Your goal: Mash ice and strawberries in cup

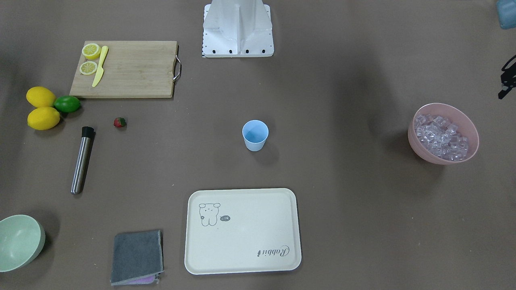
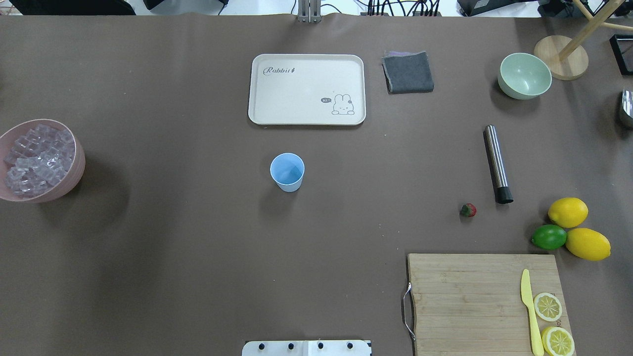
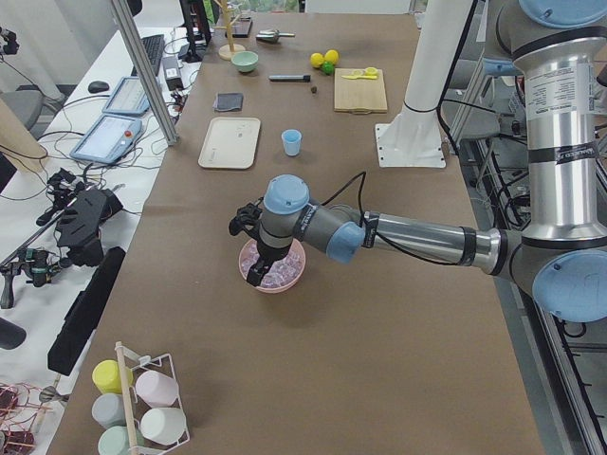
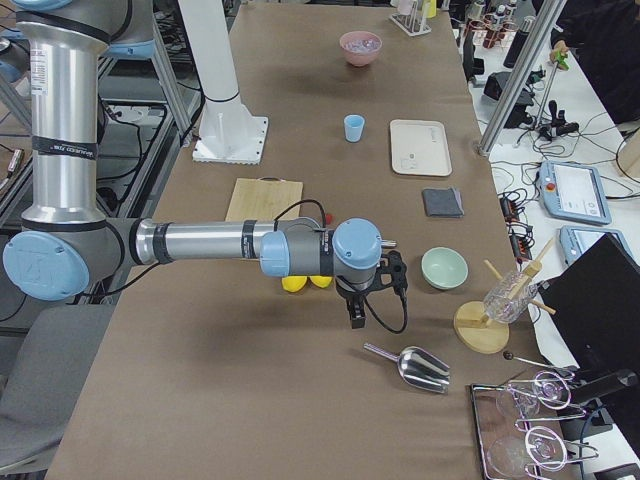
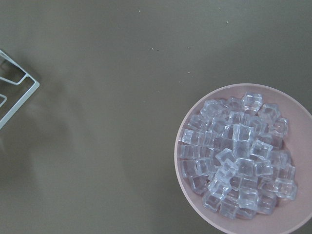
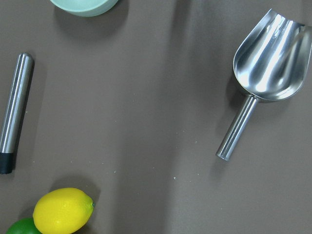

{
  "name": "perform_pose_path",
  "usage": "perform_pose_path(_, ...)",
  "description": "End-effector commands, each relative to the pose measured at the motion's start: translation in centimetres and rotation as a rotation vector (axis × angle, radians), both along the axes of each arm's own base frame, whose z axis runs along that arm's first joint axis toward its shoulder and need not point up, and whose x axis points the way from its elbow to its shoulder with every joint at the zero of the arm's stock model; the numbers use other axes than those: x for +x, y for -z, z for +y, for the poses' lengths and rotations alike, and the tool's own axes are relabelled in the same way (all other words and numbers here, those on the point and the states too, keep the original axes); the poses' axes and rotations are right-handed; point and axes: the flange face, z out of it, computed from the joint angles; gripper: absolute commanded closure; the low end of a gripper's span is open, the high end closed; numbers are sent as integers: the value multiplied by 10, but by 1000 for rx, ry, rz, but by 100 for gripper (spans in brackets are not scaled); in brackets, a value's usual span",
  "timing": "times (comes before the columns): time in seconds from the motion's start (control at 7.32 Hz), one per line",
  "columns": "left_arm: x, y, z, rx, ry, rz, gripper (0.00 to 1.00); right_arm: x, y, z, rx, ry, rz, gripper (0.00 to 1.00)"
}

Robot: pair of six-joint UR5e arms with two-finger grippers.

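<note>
My left gripper is to reach into the pink bowl next and close on the ice cube (image 1: pixel 452 130) (image 5: pixel 228 168) lying on top of the pile near its middle.
The light-blue cup (image 1: pixel 255 135) stands upright mid-table, also in the overhead view (image 2: pixel 287 171), with nothing visible inside. The small red strawberry (image 1: pixel 119 122) lies on the table between the cutting board and the steel muddler (image 1: pixel 82 159). Ice (image 5: pixel 239 156) fills the pink bowl (image 1: pixel 471 133) at the table's end on my left. My left gripper (image 3: pixel 256 275) hangs just over that bowl's near rim; I cannot tell if it is open or shut. My right gripper (image 4: pixel 357 318) hovers between the lemons and a metal scoop (image 6: pixel 268 63); its state cannot be told either.
A cream tray (image 1: pixel 242 231) and grey cloth (image 1: pixel 137 257) lie beyond the cup. A cutting board (image 1: pixel 129 68) holds lemon halves and a yellow knife. Two lemons (image 1: pixel 42 108), a lime (image 1: pixel 67 104) and a pale green bowl (image 1: pixel 18 241) sit at the right end.
</note>
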Motion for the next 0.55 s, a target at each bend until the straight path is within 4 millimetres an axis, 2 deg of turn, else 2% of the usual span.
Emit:
perform_pose_path(0.0,57,1,3,68,-112,-5,2,-4,-2,0,-4,9,0,0)
perform_pose_path(0.14,80,4,-6,107,-148,-17,5,-7,-3,-1,-5,16,1,0)
perform_pose_path(0.41,91,1,-5,139,-183,-24,11,-12,-5,0,-9,27,1,0)
